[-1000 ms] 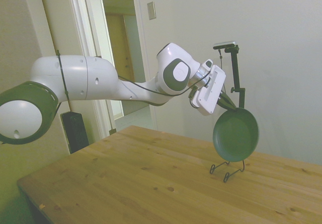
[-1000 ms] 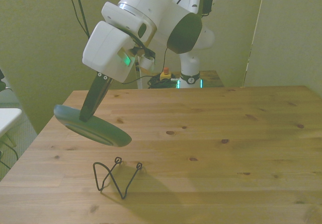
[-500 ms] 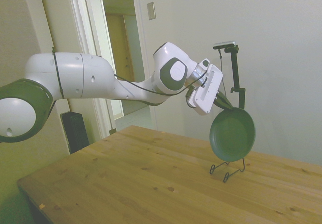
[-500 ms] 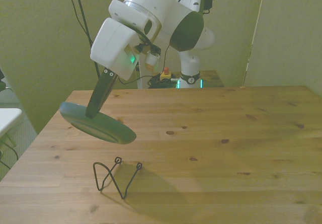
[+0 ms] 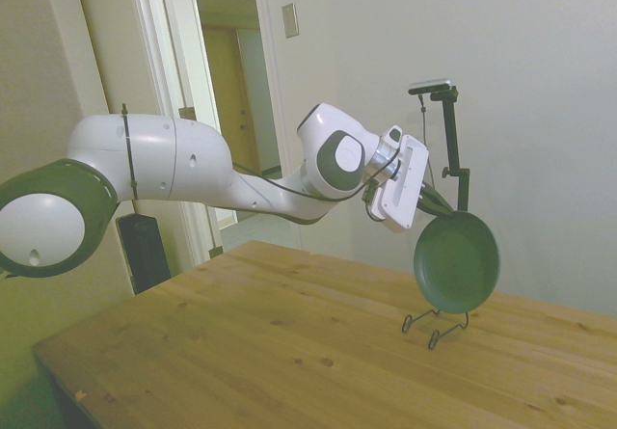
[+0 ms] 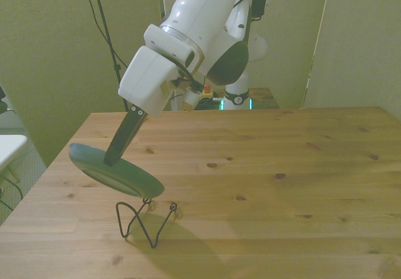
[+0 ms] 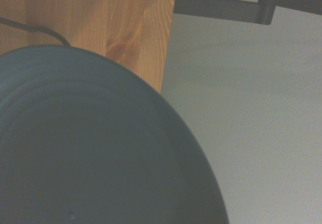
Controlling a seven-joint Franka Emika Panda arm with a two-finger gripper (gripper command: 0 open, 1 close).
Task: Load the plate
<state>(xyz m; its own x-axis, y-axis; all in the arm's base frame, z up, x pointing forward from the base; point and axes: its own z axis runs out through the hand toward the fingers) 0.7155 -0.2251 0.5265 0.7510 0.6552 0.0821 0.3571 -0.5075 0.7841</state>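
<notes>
Next, I release the plate from my gripper with the plate's lower rim on the top loops of the black wire rack [image 6: 148,206].
My gripper [image 5: 440,207] is shut on the upper rim of the plate [image 5: 456,262], a round dark green dish that hangs tilted, nearly on edge. In the front view the dark fingers [image 6: 122,142] reach down from the white gripper unit to the plate [image 6: 116,177]. The plate's lower rim sits right at the top loops of a black wire rack [image 6: 145,219], which is also visible in the side view [image 5: 436,325]. I cannot tell whether rim and rack touch. Close up, the plate [image 7: 90,148] fills the lower left of the wrist view.
The rack stands on the wooden table [image 6: 282,185], near its front edge and toward the front view's left edge. A pale wall [image 5: 540,82] lies behind the rack in the side view.
The plate has come down and slightly toward the rack. Its lower rim was well above the wire loops before and now meets them. The grip is unchanged.
</notes>
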